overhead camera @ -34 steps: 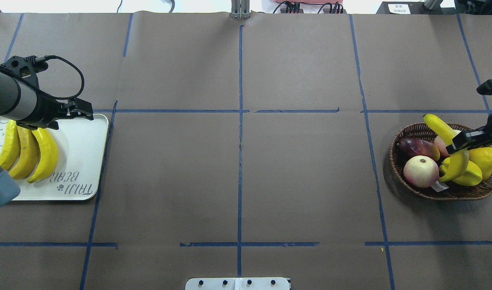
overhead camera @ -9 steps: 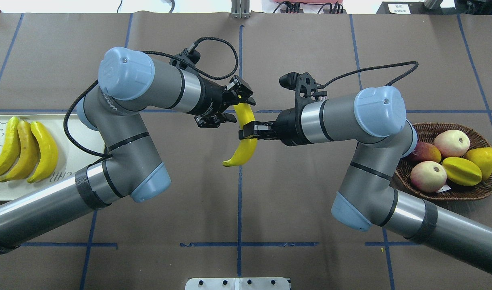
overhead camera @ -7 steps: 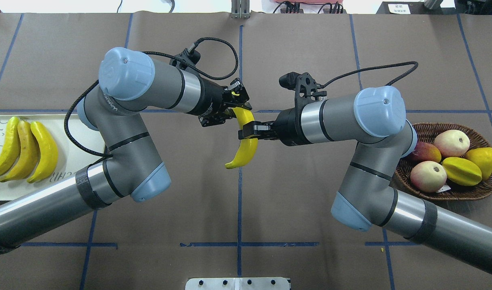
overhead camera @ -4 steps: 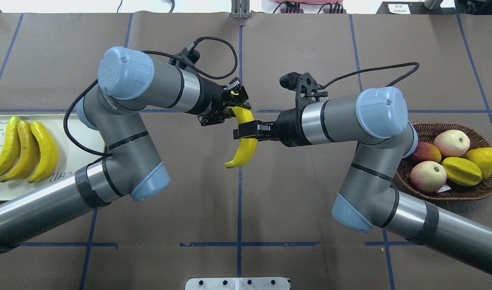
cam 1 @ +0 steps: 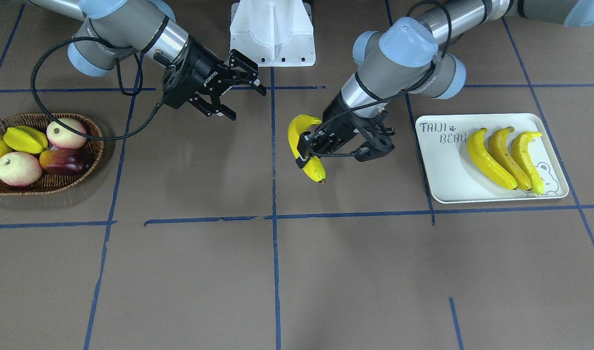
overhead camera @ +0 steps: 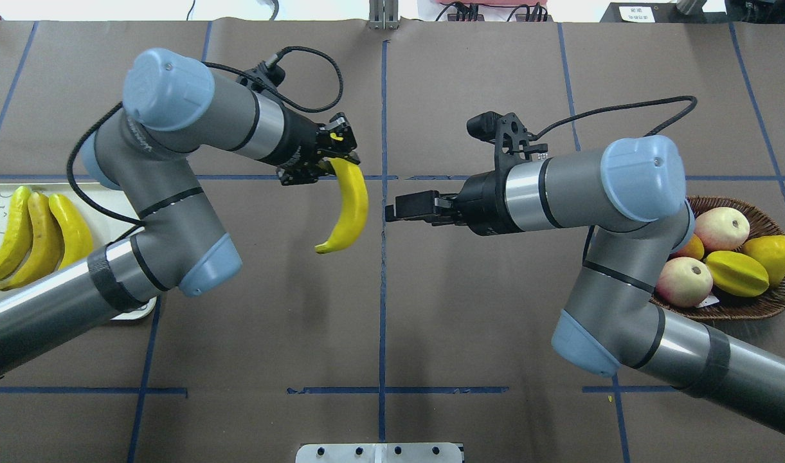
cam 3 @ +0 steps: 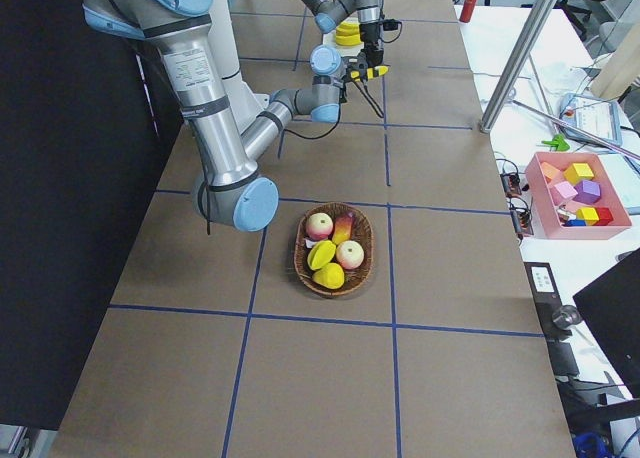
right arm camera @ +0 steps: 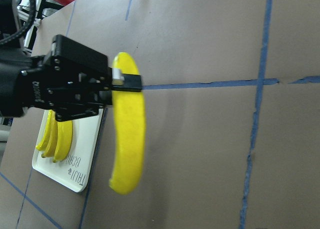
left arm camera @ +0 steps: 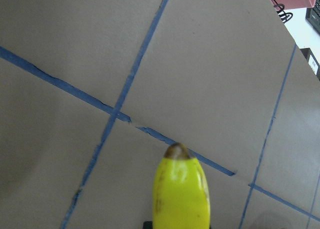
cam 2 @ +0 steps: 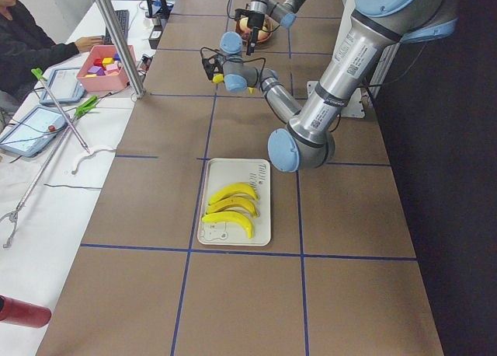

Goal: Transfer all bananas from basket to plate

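Note:
Next, my left gripper puts the yellow banana down on the cream plate's bare side [cam 1: 446, 152], next to the row of bananas.
One yellow banana [overhead camera: 348, 207] hangs in the air over the table's middle, and my left gripper [overhead camera: 338, 162] is shut on its upper end. The front-facing view shows this banana [cam 1: 297, 137] in the left gripper [cam 1: 307, 149] too. My right gripper [overhead camera: 391, 211] stands open and empty just right of the banana, apart from it. Three bananas [overhead camera: 38, 228] lie side by side on the cream plate [overhead camera: 138, 310] at far left. The wicker basket [overhead camera: 749, 310] at far right shows no banana.
The basket holds peaches [overhead camera: 683, 281], a starfruit [overhead camera: 736, 272] and other fruit. Both arms reach over the table's centre. A white mount [cam 1: 272, 34] sits at the robot's base. A person sits at a side desk [cam 2: 46, 99] in the left view.
My right gripper has opened, let go of the banana and drawn back to the right. My left arm has carried the banana to the left, away from the centre line.

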